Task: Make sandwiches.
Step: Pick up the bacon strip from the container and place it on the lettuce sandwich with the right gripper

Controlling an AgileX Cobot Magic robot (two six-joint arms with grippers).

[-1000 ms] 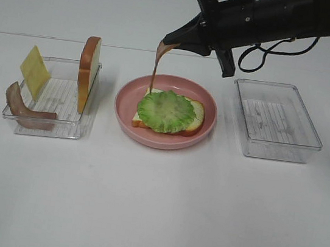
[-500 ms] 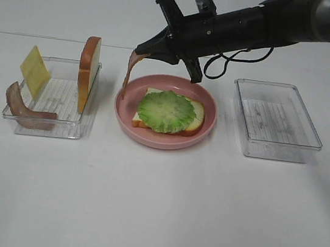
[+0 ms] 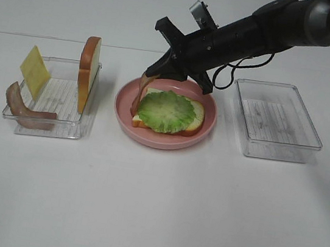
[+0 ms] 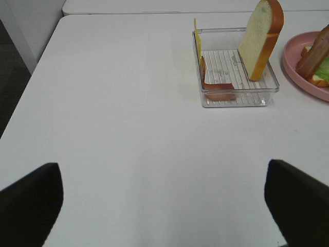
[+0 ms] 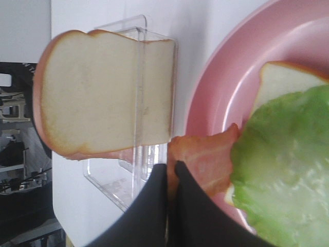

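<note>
Next, I let go of the bacon strip with my right gripper across the upper middle of the lettuce leaf point(image 3: 176, 106) point(image 5: 321, 137) on the pink plate.
My right gripper point(image 3: 155, 73) is shut on a reddish-brown bacon strip point(image 3: 139, 95). The strip hangs down at the left edge of the lettuce leaf point(image 3: 165, 111), its lower end reaching the bread slice point(image 3: 198, 111) on the pink plate point(image 3: 207, 126). In the right wrist view the gripper point(image 5: 170, 180) pinches the bacon point(image 5: 205, 157) beside the lettuce point(image 5: 282, 175). A second bread slice point(image 3: 87, 76) stands upright in the left tray point(image 3: 60, 127) with the cheese square point(image 3: 34, 71) and another bacon strip point(image 3: 28, 115). My left gripper point(image 4: 164, 203) is open over bare table, away from the tray point(image 4: 236, 95).
An empty clear tray point(image 3: 276, 119) stands right of the plate, under the right arm's cable. White table all around; its left edge shows in the left wrist view.
The right gripper has carried the bacon strip left across the plate and down. The strip's lower end now rests at the left edge of the bread and lettuce.
</note>
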